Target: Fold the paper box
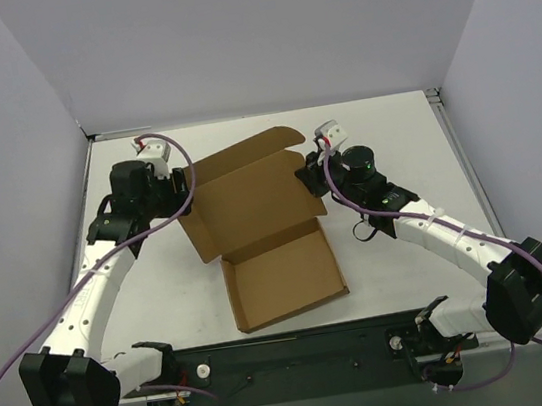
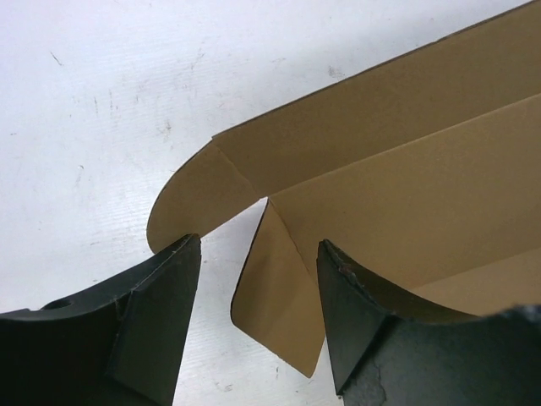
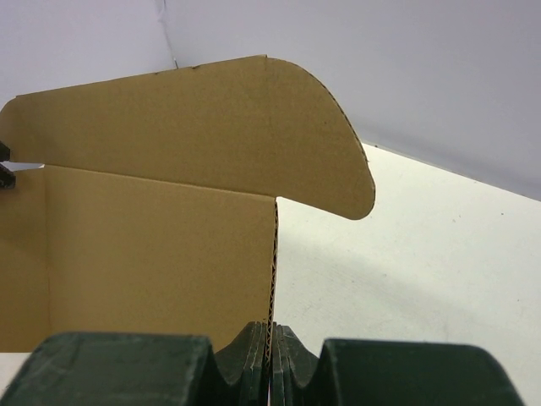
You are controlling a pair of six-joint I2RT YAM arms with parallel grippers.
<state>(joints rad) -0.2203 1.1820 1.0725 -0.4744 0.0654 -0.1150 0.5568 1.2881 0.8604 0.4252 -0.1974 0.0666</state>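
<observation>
My left gripper will hold one side flap, as the paper box sits crooked, while my right gripper opens and takes the other (image 1: 313,198) before I fold the lid.
The paper box (image 1: 253,216) is brown corrugated cardboard, partly folded, in the middle of the white table; its lid panel (image 1: 282,277) stands up at the far side. My right gripper (image 1: 309,170) is shut on the lid's right side flap, whose edge (image 3: 272,271) runs up from between the fingertips, with a rounded flap (image 3: 321,144) above. My left gripper (image 1: 184,182) is open at the box's left side. In the left wrist view its fingers (image 2: 355,296) straddle a small rounded side flap (image 2: 275,296) without touching it.
White walls enclose the table on the left, back and right. The black base rail (image 1: 302,350) with both arm bases runs along the near edge. A purple cable (image 1: 30,358) loops beside the left arm.
</observation>
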